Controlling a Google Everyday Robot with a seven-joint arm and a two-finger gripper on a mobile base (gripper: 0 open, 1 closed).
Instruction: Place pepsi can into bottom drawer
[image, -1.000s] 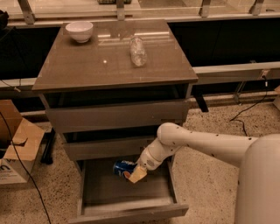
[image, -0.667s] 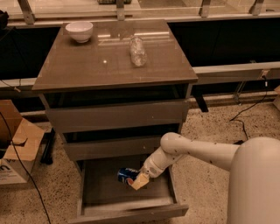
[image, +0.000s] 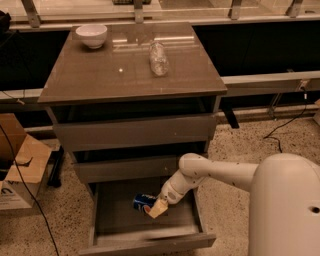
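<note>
The robot's gripper needs to release the pepsi can on the bottom drawer's inside (image: 162, 218), close behind that drawer's front panel.
The pepsi can (image: 142, 201), blue with a round logo, is over the open bottom drawer (image: 146, 244), above the middle of its floor. My gripper (image: 156, 208) reaches down into the drawer from the right on a white arm and is shut on the can's right end, with a tan finger (image: 159, 208) over it. The can is held in the air above the drawer floor. The two drawers above are closed.
A white bowl (image: 91, 35) and a clear plastic bottle (image: 158, 58), lying on its side, are on the cabinet top (image: 115, 75). A cardboard box (image: 20, 167) stands on the floor at the left. A black cable (image: 287, 125) runs over the floor at the right.
My gripper has moved down and deeper into the bottom drawer with the can, lowering it toward the drawer floor.
</note>
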